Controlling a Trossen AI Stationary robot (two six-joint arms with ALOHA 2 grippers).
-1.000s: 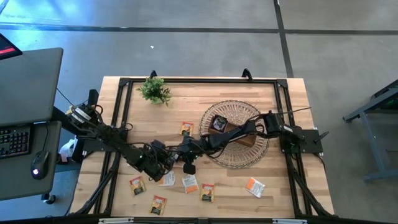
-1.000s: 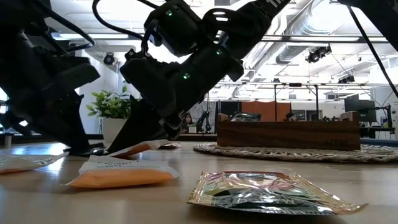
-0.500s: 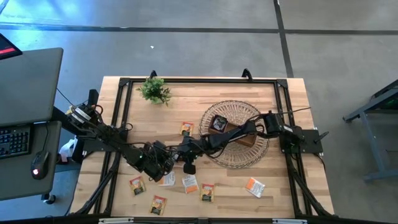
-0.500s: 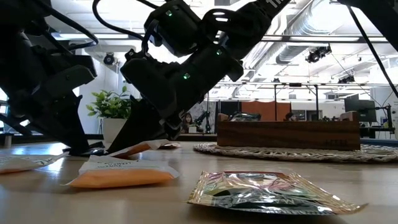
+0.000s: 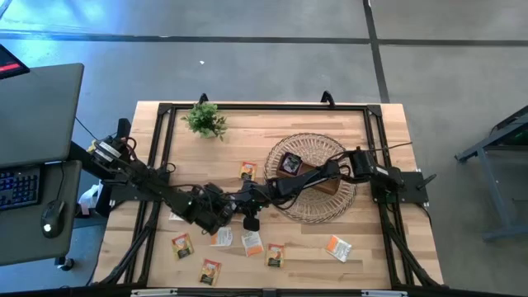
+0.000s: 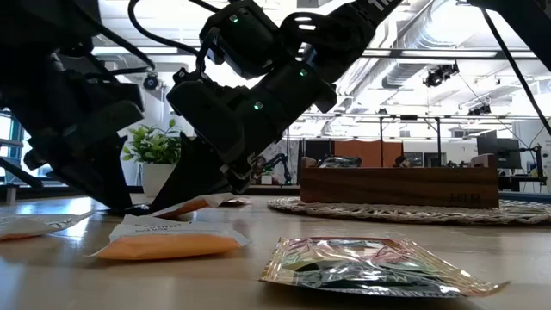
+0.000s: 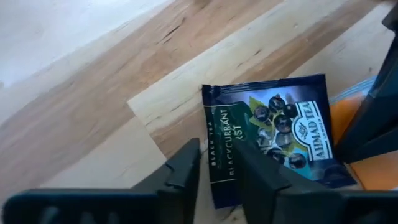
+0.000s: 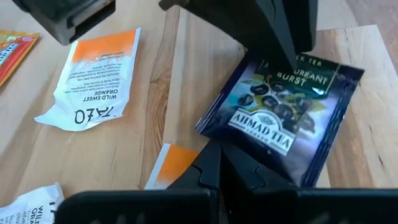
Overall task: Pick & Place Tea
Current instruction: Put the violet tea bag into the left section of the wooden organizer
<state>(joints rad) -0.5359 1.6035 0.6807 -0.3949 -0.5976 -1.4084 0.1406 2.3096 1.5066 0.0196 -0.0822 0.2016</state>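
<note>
While the robot's right gripper is on the blue packet's label end, the left gripper next opens and takes its green end (image 7: 219,146) before carrying it to the tray.
A dark blue blackcurrant tea packet (image 8: 280,118) lies low over the table between both grippers, one edge over an orange packet (image 8: 173,160). My right gripper (image 8: 216,149) is shut at its near edge. My left gripper (image 7: 216,162) comes down at the opposite edge (image 7: 208,149), fingers a narrow gap apart, one over the packet (image 7: 280,137) and one beside it. I cannot tell whether it touches. In the high view the grippers (image 5: 221,210) (image 5: 239,200) meet at mid-table and hide this packet. Several other packets lie loose, such as a white-and-orange one (image 8: 93,74). My right gripper is shut on the blue packet's edge near one corner (image 8: 219,138), the fingers slanting down toward the table from the right. The packet spreads flat away from the fingertips. Whether it is lifted clear of the table I cannot tell.
A round wicker mat (image 5: 285,210) carries the brown wooden tray (image 6: 400,185), with a black packet (image 5: 289,162) in one compartment. Loose packets lie along the near side (image 5: 181,245) (image 5: 275,255) (image 5: 337,247) and one farther back (image 5: 247,170). A small plant (image 5: 205,120) stands at the far left.
My left gripper has moved a little toward the table's right and far side, closing in on the right gripper and the blue packet. The right arm has kept still.
</note>
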